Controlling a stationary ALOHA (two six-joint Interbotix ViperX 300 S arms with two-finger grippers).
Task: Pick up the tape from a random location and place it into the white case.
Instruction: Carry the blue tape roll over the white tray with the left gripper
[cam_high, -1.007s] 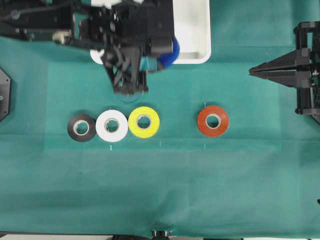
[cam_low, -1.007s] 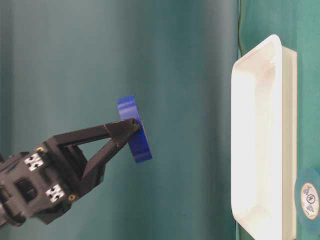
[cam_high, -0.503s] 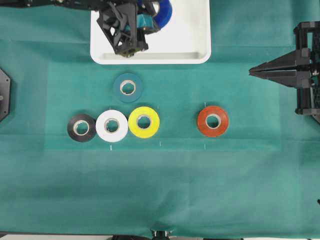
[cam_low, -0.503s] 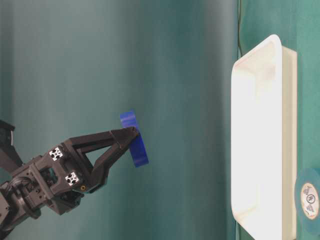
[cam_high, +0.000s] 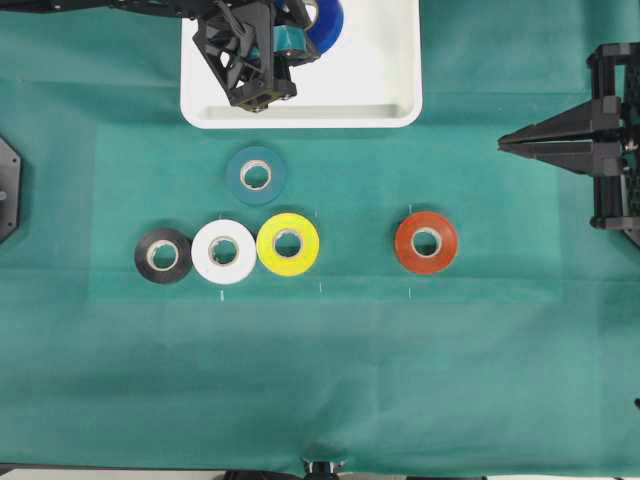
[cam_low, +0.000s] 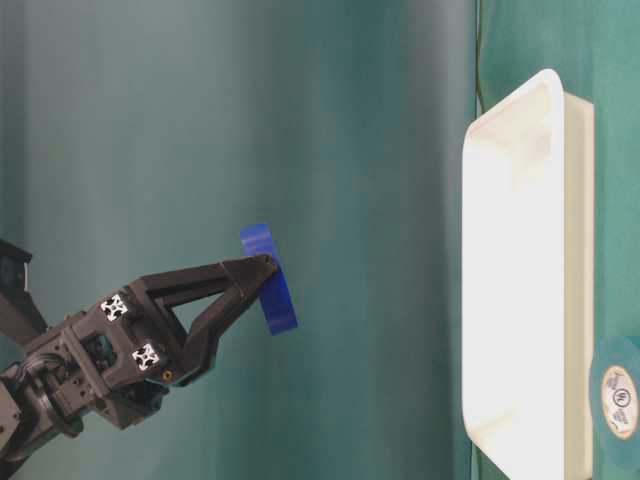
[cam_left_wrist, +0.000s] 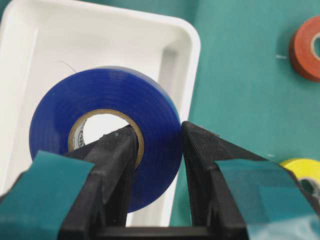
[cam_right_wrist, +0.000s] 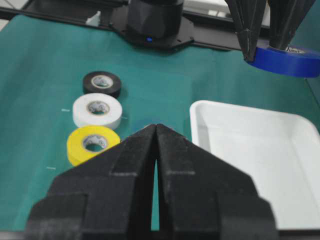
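Next, my left gripper releases the royal-blue tape so that it rests on the white case's bottom (cam_high: 296, 51), at a spot roughly halfway between the sides of the case. The tape now hangs above the case.
The royal-blue tape (cam_high: 328, 22) hangs in the air over the white case (cam_high: 372, 70), well clear of its floor in the table-level view. My left gripper (cam_high: 312, 22) is shut on the tape (cam_left_wrist: 150, 107), one finger through the pale core and the other on the outer wall. In the table-level view the tape (cam_low: 270, 295) sits at the fingertips of the left gripper (cam_low: 266, 266), apart from the case (cam_low: 520, 280). My right gripper (cam_high: 503, 145) rests at the right edge of the table, shut with nothing in it; its tips (cam_right_wrist: 157, 126) meet.
A dull teal roll (cam_high: 256, 176) lies just in front of the case. Below it stand a black roll (cam_high: 163, 255), a white roll (cam_high: 224, 251) and a yellow roll (cam_high: 288, 244) in a row, with an orange-red roll (cam_high: 426, 241) further right.
My left gripper carried the blue tape from the case's front edge to above the case, uncovering the teal roll. It has hardly moved in the last half second. The right arm stayed still.
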